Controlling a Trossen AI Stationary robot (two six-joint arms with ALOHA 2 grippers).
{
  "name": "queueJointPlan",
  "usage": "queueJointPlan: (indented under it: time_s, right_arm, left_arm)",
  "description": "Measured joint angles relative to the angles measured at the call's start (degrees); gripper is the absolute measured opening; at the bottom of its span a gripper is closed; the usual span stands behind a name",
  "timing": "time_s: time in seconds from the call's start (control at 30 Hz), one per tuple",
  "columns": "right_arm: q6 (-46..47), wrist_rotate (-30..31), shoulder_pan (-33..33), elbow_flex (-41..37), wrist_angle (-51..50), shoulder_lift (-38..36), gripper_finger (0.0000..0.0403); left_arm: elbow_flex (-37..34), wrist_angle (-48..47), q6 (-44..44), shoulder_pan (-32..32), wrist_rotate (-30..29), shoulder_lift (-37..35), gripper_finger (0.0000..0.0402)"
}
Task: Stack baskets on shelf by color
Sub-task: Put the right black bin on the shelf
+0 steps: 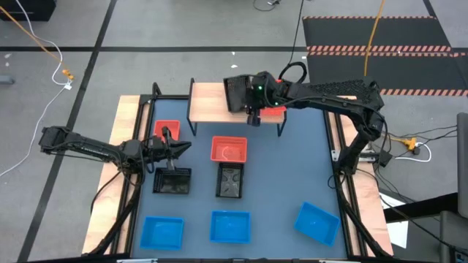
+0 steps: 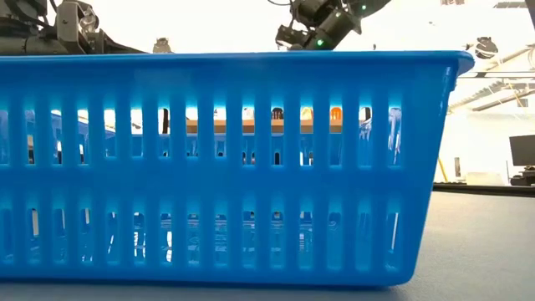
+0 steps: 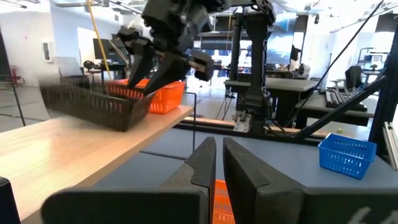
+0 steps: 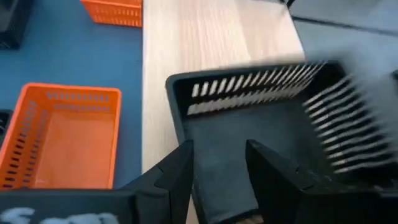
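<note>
The black basket is crooked on the shelf, so my right gripper will grab the black basket's near rim [image 4: 196, 191] and set it straight next to the red basket.
The light-wood shelf [image 1: 208, 102] stands at the table's far edge. My right gripper [image 1: 254, 115] [image 4: 219, 155] is open over it. A black basket [image 1: 238, 93] [image 3: 93, 106] [image 4: 249, 118] sits tilted and blurred below the fingers, its lower edge [image 3: 124, 126] on the plank. A red basket [image 1: 273, 111] [image 3: 163, 94] stands on the shelf beside it. My left gripper [image 1: 174, 148] [image 3: 219, 168] is slightly open and hovers above a second black basket [image 1: 172, 181] on the table's left half. My right gripper comes from above with its fingers [image 3: 163, 73] spread around the black basket's end wall [image 3: 148, 93]. One finger [image 4: 273, 174] is inside the basket. Whether either finger touches the wall cannot be told.
On the table lie two red baskets [image 1: 167, 129] [image 1: 229, 149], a third black basket [image 1: 229, 181] and three blue ones along the near edge [image 1: 161, 231] [image 1: 229, 226] [image 1: 317, 222]. One blue basket [image 2: 226, 167] fills the low view.
</note>
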Motion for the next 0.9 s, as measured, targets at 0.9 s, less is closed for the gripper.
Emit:
queueJointPlan:
  time_s: [0.9]
  right_arm:
    - [-6.42, -6.1, -4.21, -0.1, 4.6, 2.27, 0.0206]
  left_arm:
    - [0.0, -0.32, 0.83, 0.01, -2.01, 0.0, 0.0031]
